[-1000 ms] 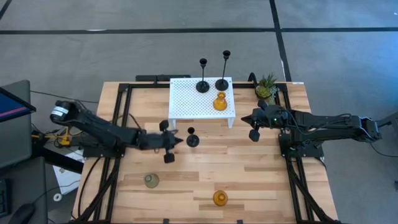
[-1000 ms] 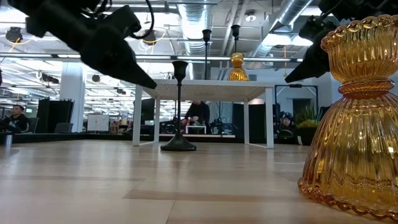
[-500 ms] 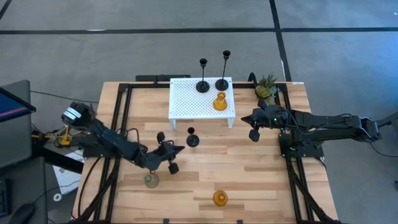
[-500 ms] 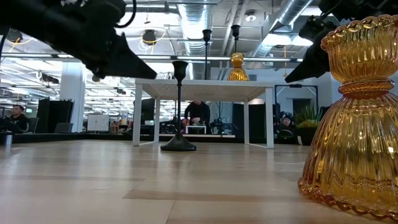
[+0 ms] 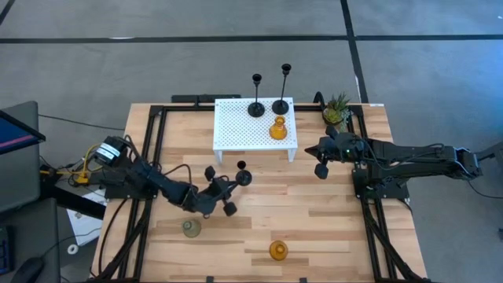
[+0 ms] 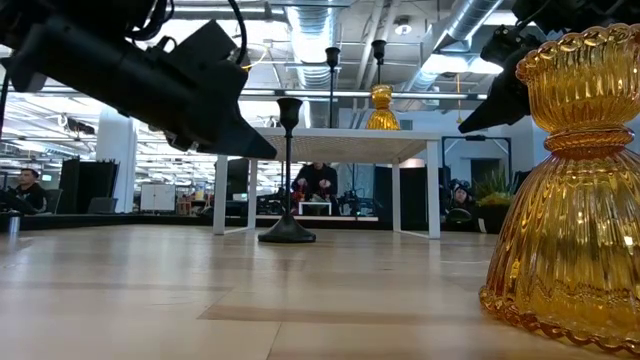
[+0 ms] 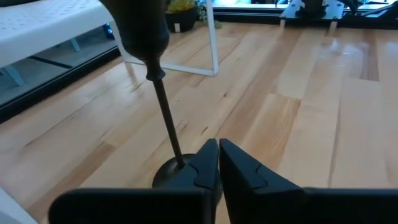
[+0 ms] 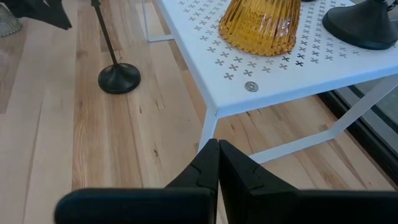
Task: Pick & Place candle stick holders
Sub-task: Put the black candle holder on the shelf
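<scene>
My shut left fingers, beside the black holder's stem, should open, then close around the stem (image 7: 160, 91) below the cup before lifting.
A thin black candle stick holder (image 5: 242, 174) stands upright on its round base on the wooden table, in front of the white perforated stand (image 5: 236, 130). My left gripper (image 7: 218, 144) is shut and nearly level, its tips just short of that holder's stem (image 7: 166, 121), above the table. Two taller black holders (image 5: 256, 106) (image 5: 281, 102) and an amber glass holder (image 5: 277, 128) stand on the stand. A grey-green glass holder (image 5: 191, 228) and a second amber one (image 5: 277, 250) sit near the table's front. My right gripper (image 5: 321, 170) hangs shut beside the stand's right corner.
A small potted plant (image 5: 336, 108) stands at the far right corner. Black frame rails (image 5: 149, 157) run along both sides of the table. Bare wood lies between the stand and the two glass holders at the front.
My left gripper has swung toward the table's near edge and then rightward to the black holder on the table. It has sunk a little and rolled about its own line. It has stayed shut. No holder has moved.
</scene>
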Robot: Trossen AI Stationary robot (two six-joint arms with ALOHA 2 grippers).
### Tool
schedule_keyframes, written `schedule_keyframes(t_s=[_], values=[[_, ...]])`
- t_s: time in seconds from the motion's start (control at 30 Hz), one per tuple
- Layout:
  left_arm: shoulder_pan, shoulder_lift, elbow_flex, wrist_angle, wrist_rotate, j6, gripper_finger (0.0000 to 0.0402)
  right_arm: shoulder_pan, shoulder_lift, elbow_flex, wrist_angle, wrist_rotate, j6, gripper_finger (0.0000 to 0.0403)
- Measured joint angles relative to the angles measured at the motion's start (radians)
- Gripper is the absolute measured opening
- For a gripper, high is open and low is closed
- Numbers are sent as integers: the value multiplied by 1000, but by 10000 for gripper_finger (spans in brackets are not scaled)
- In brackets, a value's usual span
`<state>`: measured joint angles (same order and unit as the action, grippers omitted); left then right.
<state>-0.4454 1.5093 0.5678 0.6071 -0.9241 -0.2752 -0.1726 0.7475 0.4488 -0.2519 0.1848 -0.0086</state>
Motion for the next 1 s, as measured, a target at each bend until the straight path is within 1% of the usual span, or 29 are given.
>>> schedule_keyframes(t_s=[0.13, 0.3, 0.4, 0.5, 0.57, 0.67, 0.77, 0.83, 0.9, 1.0], values=[[21, 0, 0, 0, 1, -3, 43, 0, 0, 0, -1, 0, 1, 0], [69, 0, 0, 0, 18, -3, 99, 0, 0, 0, -1, 0, 1, 0], [107, 0, 0, 0, 70, -14, 136, 0, 0, 0, -1, 0, 1, 0], [151, 0, 0, 1, 153, -22, 170, 0, 0, 0, -1, 0, 1, 0], [180, 0, 0, 3, 196, -23, 188, 0, 0, 0, -1, 0, 1, 0], [216, 0, 0, 5, 226, -47, 207, 0, 0, 0, -1, 0, 1, 0], [240, 0, 0, 8, 245, -55, 214, 0, 0, 0, -1, 0, 0, 0], [245, 0, 0, 8, 249, -55, 211, 0, 0, 0, -2, 0, 0, 0], [245, 0, 0, 12, 250, -55, 199, 0, 0, 0, -2, 0, 0, 0], [242, 0, 0, 15, 250, -55, 164, 0, 0, 0, -2, 0, 0, 0]])
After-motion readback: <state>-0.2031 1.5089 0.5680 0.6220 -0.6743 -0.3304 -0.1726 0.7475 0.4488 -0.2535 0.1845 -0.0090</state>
